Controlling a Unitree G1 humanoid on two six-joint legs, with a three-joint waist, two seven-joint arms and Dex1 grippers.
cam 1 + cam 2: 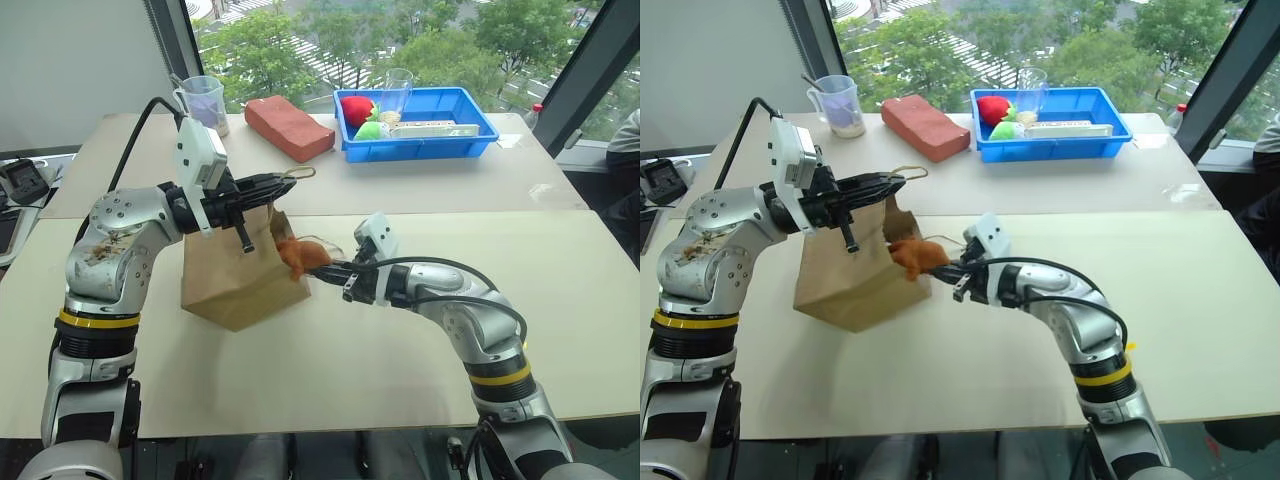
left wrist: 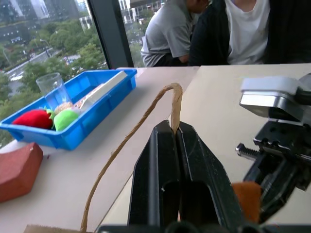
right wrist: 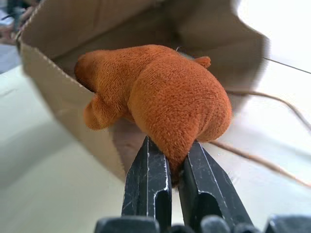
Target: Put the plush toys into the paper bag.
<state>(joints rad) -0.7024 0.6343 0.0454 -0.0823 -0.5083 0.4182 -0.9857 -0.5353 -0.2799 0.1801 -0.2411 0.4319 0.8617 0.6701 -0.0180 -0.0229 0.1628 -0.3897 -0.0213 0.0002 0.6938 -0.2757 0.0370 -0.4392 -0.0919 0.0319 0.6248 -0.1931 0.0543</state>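
My right gripper will release the reddish-brown plush toy inside the paper bag (image 1: 282, 265) (image 3: 129, 80), just past the bag's opening.
A brown paper bag (image 1: 235, 280) stands tilted on the near table, its mouth turned toward my right arm. My left gripper (image 1: 283, 181) is shut on one of its tan cord handles (image 2: 167, 104) and holds the mouth up and open. My right gripper (image 1: 333, 272) is shut on the rear of a reddish-brown plush toy (image 3: 155, 94). The toy lies across the bag's rim (image 3: 58, 77), its front end inside the opening. The bag's other cord handle (image 3: 262, 160) trails over the table beside my right fingers.
On the far table lie a reddish-brown brick-shaped block (image 1: 288, 127), a clear measuring jug (image 1: 204, 102) and a blue tray (image 1: 415, 122) with red and green soft items and a clear cup. Two people sit beyond the table (image 2: 218, 29) in the left wrist view.
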